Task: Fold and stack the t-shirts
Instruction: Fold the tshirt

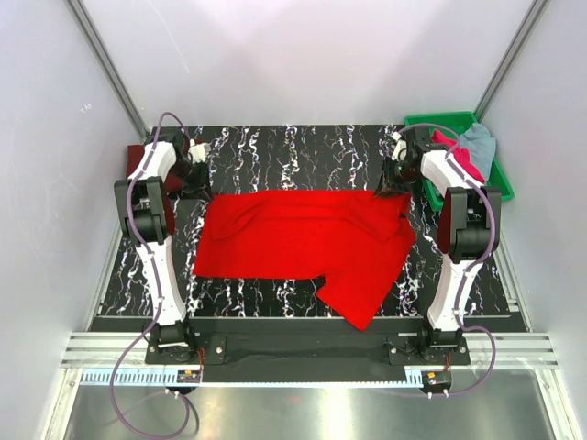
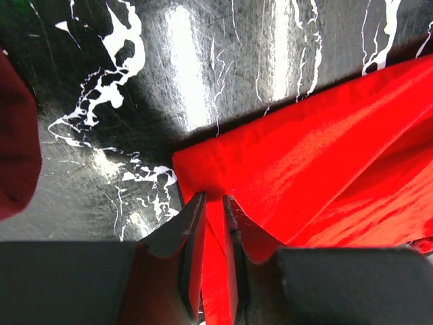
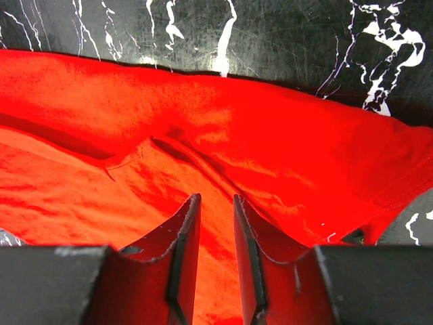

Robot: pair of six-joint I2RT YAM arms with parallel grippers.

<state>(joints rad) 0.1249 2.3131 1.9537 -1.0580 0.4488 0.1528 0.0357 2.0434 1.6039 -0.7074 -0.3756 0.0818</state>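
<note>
A loose fold runs at a slant from the red t-shirt's corner, so next I take the corner's tip [image 2: 181, 162] with my left gripper and pull the t-shirt's edge smooth before folding.
The bright red t-shirt [image 1: 303, 240] lies spread across the middle of the marbled table, with one flap hanging toward the front edge. My left gripper [image 1: 202, 186] is at its far left corner. In the left wrist view its jaws [image 2: 211, 196] stand narrow with red cloth [image 2: 304, 149] pinched between them. My right gripper [image 1: 391, 188] is at the far right corner. Its jaws [image 3: 214, 196] are open with red cloth [image 3: 223, 122] between them. The dark maroon shirt [image 1: 136, 158] lies behind my left arm and shows in the left wrist view [image 2: 13, 135].
A green tray [image 1: 502, 181] at the back right holds the magenta-pink shirt [image 1: 466, 161] and the pale grey-blue shirt [image 1: 479, 139], close behind my right arm. White walls enclose the table on three sides.
</note>
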